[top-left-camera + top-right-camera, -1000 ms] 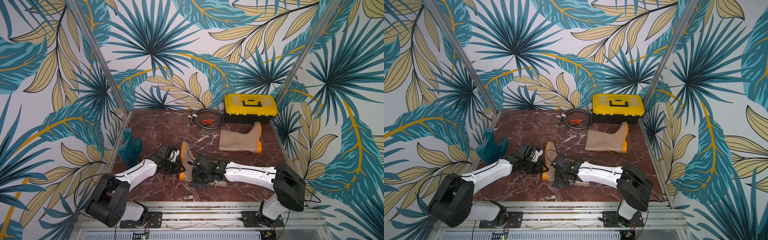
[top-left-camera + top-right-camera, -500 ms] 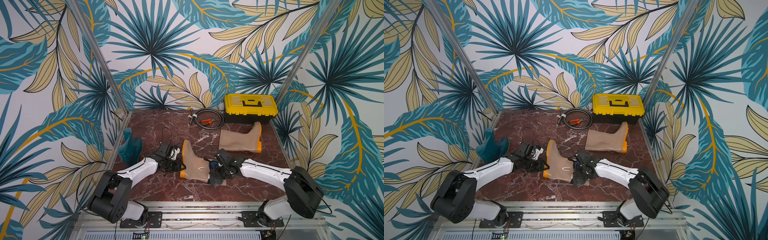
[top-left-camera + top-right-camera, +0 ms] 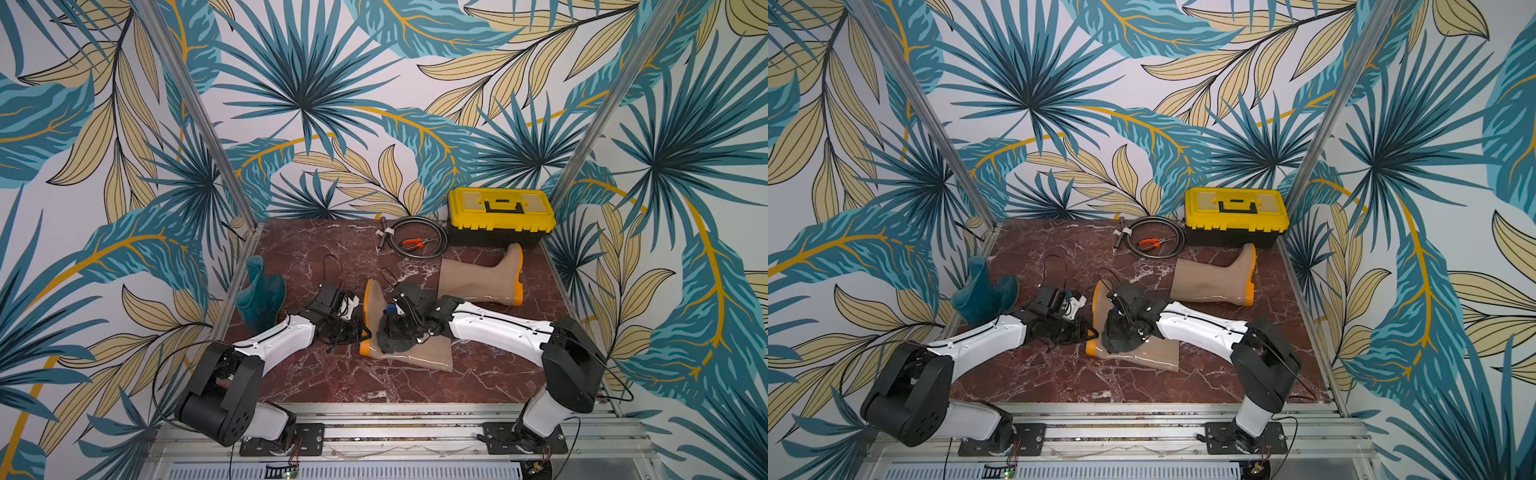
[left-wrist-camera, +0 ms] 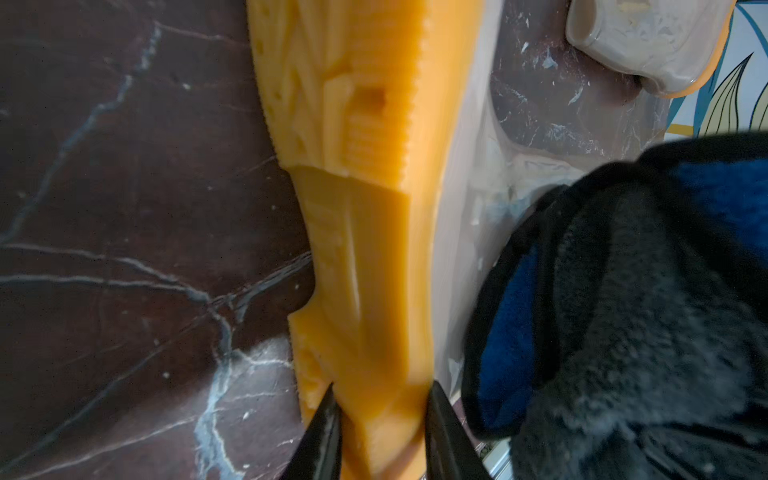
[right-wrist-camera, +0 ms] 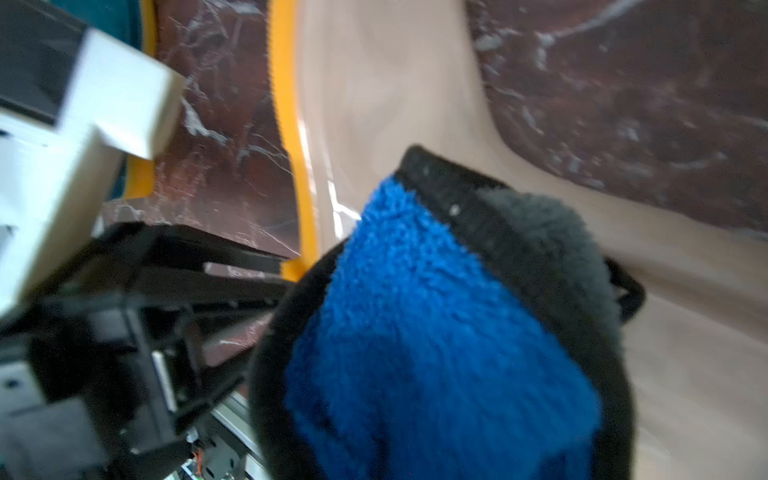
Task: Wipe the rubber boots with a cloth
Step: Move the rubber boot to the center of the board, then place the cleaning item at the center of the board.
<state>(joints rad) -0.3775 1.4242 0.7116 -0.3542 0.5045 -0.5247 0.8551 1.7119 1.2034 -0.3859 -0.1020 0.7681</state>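
I need to set the cloth down with my right gripper on the marble floor [image 3: 493,344] in front of the second beige boot.
A beige rubber boot [image 3: 428,357] [image 3: 1158,357] lies on its side at the front middle of the floor. My left gripper [image 3: 361,332] [image 4: 380,388] is shut on the heel end of its orange sole [image 4: 365,208]. My right gripper [image 3: 397,328] is shut on the cloth [image 3: 395,347] [image 5: 436,332], dark charcoal with a blue face, and presses it onto this boot near the ankle. The cloth hides the right fingertips. A second beige boot [image 3: 478,280] lies at the back right. The teal boot [image 3: 259,295] stands by the left wall.
A yellow and black toolbox [image 3: 500,216] stands in the back right corner. Beside it lies a coiled cable [image 3: 445,242] with orange pliers [image 3: 409,243] inside the coil. Patterned walls close in the marble floor [image 3: 332,374] on three sides.
My right gripper slid the cloth to the right along the boot's shaft, then back left toward the foot. The left gripper kept its hold on the sole.
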